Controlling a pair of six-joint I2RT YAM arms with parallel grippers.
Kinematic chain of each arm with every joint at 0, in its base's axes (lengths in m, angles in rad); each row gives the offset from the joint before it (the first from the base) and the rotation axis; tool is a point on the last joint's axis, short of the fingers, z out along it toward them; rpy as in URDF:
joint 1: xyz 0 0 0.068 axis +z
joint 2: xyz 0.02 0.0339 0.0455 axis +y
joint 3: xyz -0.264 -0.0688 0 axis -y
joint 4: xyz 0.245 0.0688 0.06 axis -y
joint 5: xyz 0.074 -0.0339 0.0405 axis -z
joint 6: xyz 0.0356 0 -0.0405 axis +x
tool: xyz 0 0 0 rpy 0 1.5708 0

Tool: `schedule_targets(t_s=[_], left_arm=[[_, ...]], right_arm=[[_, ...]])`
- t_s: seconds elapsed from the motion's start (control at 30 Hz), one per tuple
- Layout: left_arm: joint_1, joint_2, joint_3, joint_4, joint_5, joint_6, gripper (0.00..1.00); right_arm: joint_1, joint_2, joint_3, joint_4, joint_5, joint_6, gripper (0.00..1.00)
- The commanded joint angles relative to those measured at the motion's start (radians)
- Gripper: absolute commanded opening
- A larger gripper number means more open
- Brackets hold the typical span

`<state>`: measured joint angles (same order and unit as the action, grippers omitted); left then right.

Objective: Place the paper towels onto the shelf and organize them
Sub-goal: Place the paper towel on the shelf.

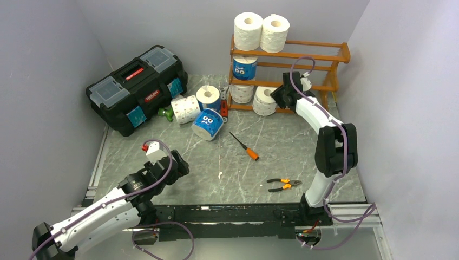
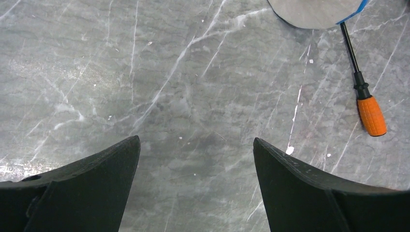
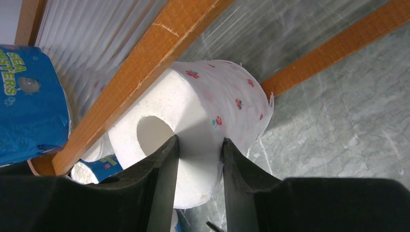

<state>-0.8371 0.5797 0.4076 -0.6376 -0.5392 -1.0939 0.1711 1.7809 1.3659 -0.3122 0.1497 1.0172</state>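
Note:
The flowered white roll, now at the bottom tier's front, will be let go by my right gripper further in on the bottom level (image 1: 263,105) (image 3: 245,81), beside the white paper towel.
The shelf (image 1: 325,57) stands at the back right. Two white paper towels (image 1: 248,31) lie on its top, a blue one (image 1: 244,68) on the middle tier, a white one (image 1: 242,93) at the bottom. My right gripper (image 1: 282,96) is shut on the wall of a flowered white roll (image 3: 212,111) at the bottom tier, beside a shelf rail (image 3: 145,63). That roll (image 1: 264,101) touches the tier's front. Three rolls lie on the table: white (image 1: 185,109), blue (image 1: 208,98), blue (image 1: 208,124). My left gripper (image 2: 196,142) hangs open over bare table at the front left (image 1: 181,165).
A black toolbox (image 1: 138,86) sits at the back left. An orange-handled screwdriver (image 1: 246,148) (image 2: 371,115) lies mid-table, and pliers (image 1: 284,184) lie near the front edge. Small green (image 1: 166,112) and red (image 1: 224,108) items sit among the loose rolls. Walls close in on both sides.

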Motion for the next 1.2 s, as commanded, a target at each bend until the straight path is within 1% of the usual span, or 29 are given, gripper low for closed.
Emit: schedule_targets(t_s=[0.0,0.67,0.77,0.87,1.07,1.17], left_arm=[[0.004,0.012,0.014,0.007,-0.012,-0.008,0.93],[0.003,0.033,0.016,0.017,-0.005,-0.015,0.93],[0.004,0.041,0.02,0.019,-0.005,-0.015,0.93],[0.004,0.049,0.023,0.02,-0.004,-0.013,0.93],[0.003,0.054,0.024,0.022,-0.003,-0.012,0.93],[0.004,0.052,0.022,0.022,-0.003,-0.013,0.93]], right_arm=[[-0.009,0.002,0.06,0.071,0.029,0.035,0.2],[-0.012,0.052,0.098,0.089,0.018,0.067,0.21],[-0.012,0.052,0.101,0.082,0.022,0.064,0.25],[-0.012,0.052,0.1,0.076,0.022,0.059,0.31],[-0.012,0.057,0.1,0.073,0.011,0.051,0.38],[-0.013,0.06,0.11,0.064,0.001,0.034,0.44]])
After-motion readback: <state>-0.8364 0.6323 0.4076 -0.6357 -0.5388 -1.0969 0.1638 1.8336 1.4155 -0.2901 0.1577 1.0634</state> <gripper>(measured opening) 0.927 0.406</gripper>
